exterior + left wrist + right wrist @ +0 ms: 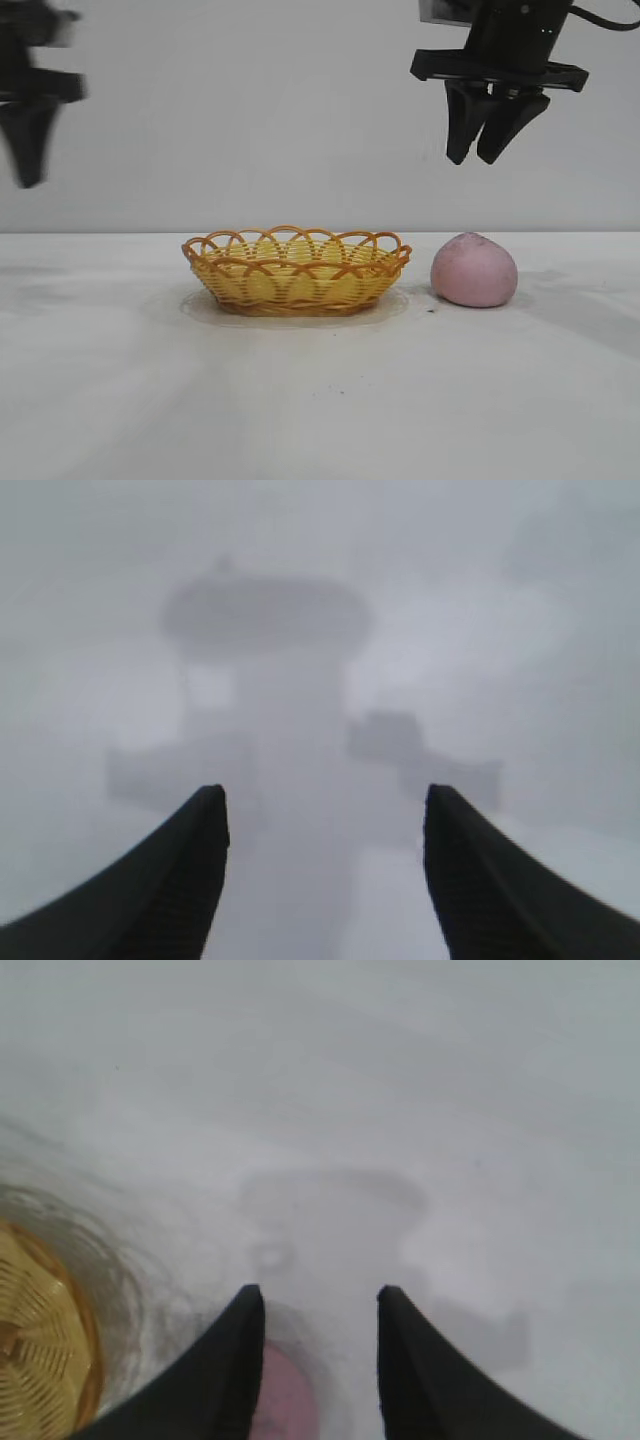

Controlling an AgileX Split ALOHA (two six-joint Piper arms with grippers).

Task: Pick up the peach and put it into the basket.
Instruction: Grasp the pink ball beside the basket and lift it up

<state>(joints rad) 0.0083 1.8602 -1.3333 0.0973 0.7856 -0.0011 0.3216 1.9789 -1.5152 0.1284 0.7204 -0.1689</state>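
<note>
Next, my right gripper lowers to the top of the dusty-pink peach point(480, 243) beside the yellow wicker basket and closes.
The dusty-pink peach point(474, 270) sits on the white table to the right of the yellow wicker basket point(296, 270), a small gap apart from it. My right gripper point(495, 155) hangs high above the peach, open and empty. In the right wrist view the gripper point(318, 1295) shows the peach point(287, 1400) far below, partly behind one finger, with the basket point(40, 1350) at the edge. My left gripper point(28, 175) hangs high at the far left, open and empty; its wrist view point(325, 795) shows only bare table.
The white tabletop point(320, 400) runs to a plain grey wall behind. A faint ring mark lies on the table around the basket's base.
</note>
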